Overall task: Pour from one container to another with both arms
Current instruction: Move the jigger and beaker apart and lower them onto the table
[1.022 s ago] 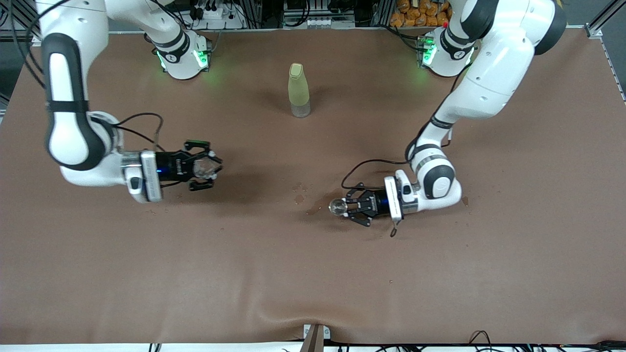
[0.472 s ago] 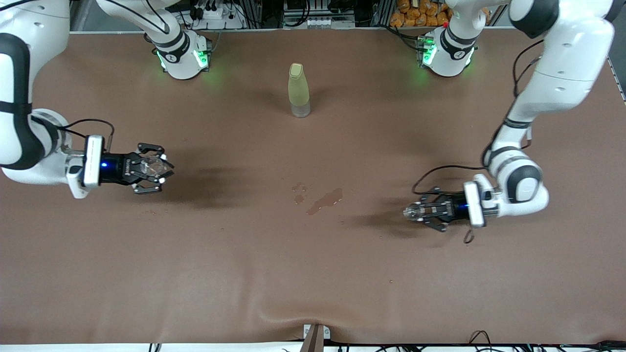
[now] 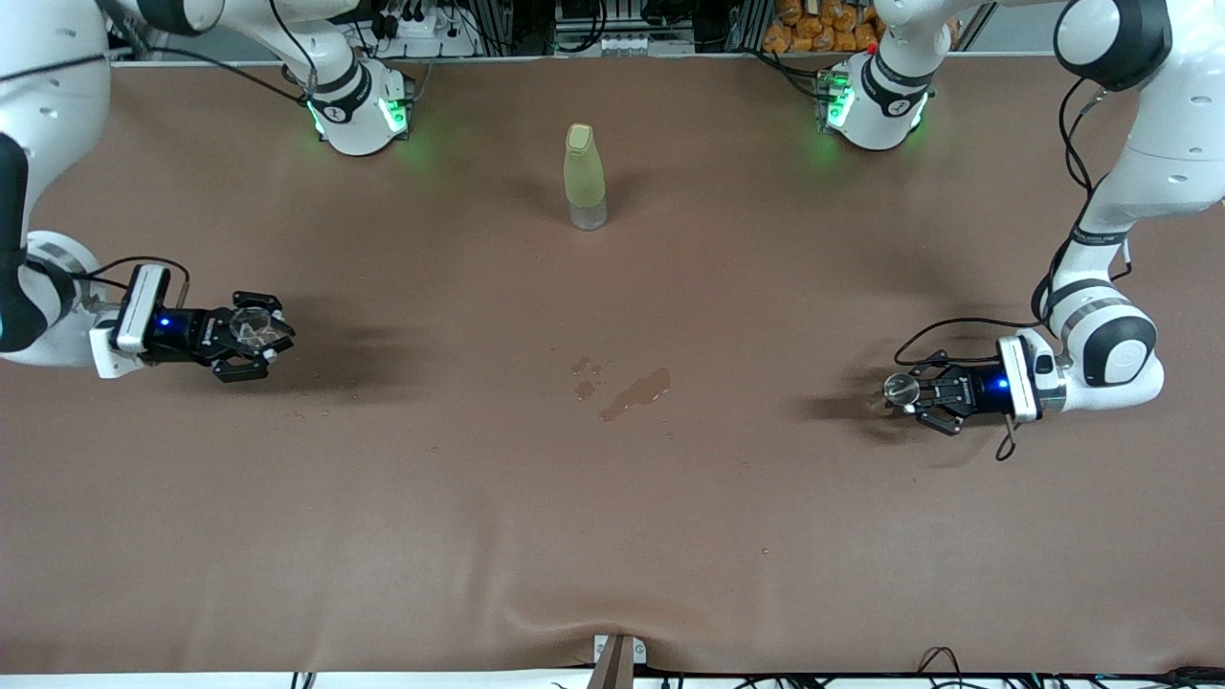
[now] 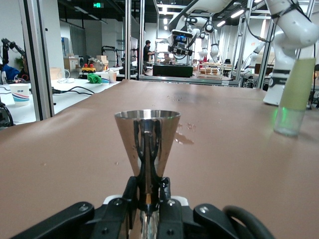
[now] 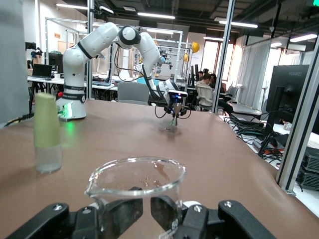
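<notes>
My right gripper is to set the clear glass cup, now upright well above the table, down on the bare brown table (image 3: 345, 386) short of the wet spill marks.
The one container, a squat clear glass cup (image 3: 253, 325) (image 5: 137, 188) with a pouring lip, sits upright between the fingers of my right gripper (image 3: 258, 333) (image 5: 146, 211), which is shut on it, well above the table at the right arm's end. The other, a small metal jigger (image 3: 900, 388) (image 4: 147, 141) with a cone-shaped bowl, is upright in my left gripper (image 3: 904, 390) (image 4: 148, 191), which is shut on its thin waist, low over the table at the left arm's end. The two containers are far apart.
A tall yellow-green bottle (image 3: 585, 177) (image 4: 297, 97) (image 5: 47, 133) stands mid-table near the robots' bases. Wet spill marks (image 3: 632, 392) darken the brown table cover (image 3: 612, 536) at the middle, nearer to the front camera than the bottle.
Both arms have swung apart from the middle of the table, each toward its own end, carrying its container. Both grips stayed the same.
</notes>
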Robot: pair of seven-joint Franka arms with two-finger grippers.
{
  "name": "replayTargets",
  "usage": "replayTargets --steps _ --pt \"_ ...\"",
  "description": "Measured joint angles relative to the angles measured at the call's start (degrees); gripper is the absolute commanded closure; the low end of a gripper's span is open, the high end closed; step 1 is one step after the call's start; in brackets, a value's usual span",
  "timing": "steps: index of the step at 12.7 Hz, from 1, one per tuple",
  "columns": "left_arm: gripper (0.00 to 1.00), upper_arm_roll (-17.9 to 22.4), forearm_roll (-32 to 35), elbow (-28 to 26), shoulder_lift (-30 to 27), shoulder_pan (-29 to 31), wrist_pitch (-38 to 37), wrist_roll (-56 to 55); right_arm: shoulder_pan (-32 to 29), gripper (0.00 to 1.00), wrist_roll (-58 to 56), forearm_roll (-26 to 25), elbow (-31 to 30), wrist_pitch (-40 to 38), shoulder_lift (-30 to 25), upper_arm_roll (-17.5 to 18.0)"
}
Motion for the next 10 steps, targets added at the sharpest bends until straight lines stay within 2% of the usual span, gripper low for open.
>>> replayTargets --steps 3,7,9,10 --pt "1.00 0.06 0.57 0.26 4.23 2.07 -0.45 5.85 -1.49 1.00 -3.40 0.00 2.37 -0.86 5.78 0.24" --pt "1.00 0.05 1.66 1.20 4.77 3.76 -1.22 2.18 -1.51 1.00 -4.81 0.13 3.81 -0.20 11.37 1.82" --pt "0.79 0.05 1.89 1.44 4.76 4.14 -1.68 0.22 -1.56 1.00 -5.41 0.32 4.33 2.08 14.08 3.63" --pt "0.75 0.05 2.21 1.48 4.76 4.18 -1.78 0.06 -1.72 1.00 -5.48 0.37 4.58 3.98 15.04 4.76"
